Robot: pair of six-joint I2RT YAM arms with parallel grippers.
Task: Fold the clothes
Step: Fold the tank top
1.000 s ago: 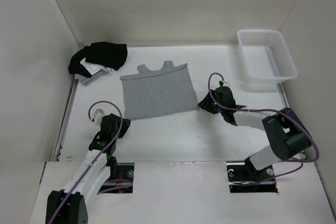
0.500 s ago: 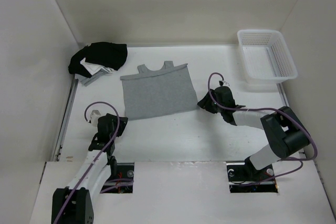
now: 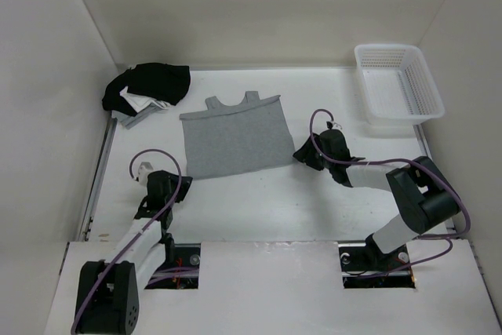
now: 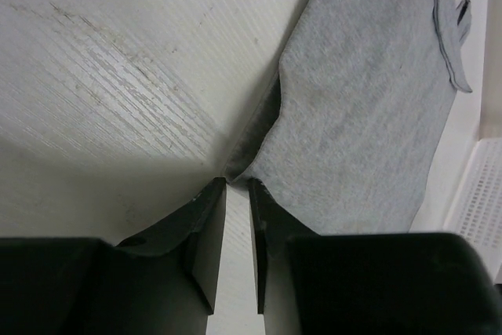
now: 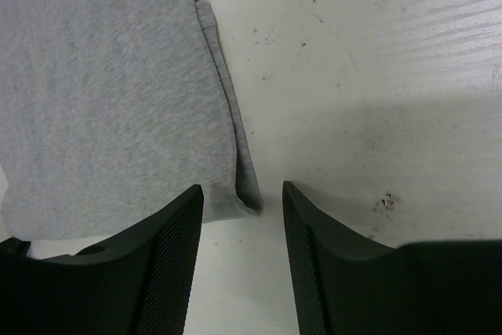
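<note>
Next, I open my left gripper and pinch the corner's layers together [image 4: 238, 172] before lifting, because the grey top's layers gape beside the top's corner at my left gripper's fingers.
The clothes, one grey sleeveless top [image 3: 235, 137], lie flat in the middle of the table with the straps at the far side. My left gripper [image 3: 179, 181] is at the top's near left corner. In the left wrist view its jaws [image 4: 238, 183] are open by a narrow gap, and the raised corner of the top [image 4: 369, 100] sits right at the tips. My right gripper [image 3: 302, 154] is at the near right corner. It stands open [image 5: 239, 187] low over the table, with the corner of the top [image 5: 110, 92] lying between its fingers.
A black-and-white garment pile [image 3: 147, 88] lies at the far left corner. A white plastic basket [image 3: 398, 84] stands at the far right and shows at the edge of the left wrist view [image 4: 480, 194]. White walls enclose the table on three sides.
The left jaws have narrowed a lot at the top's near left corner. The right jaws have spread a little wider around the near right corner. The top has not moved.
</note>
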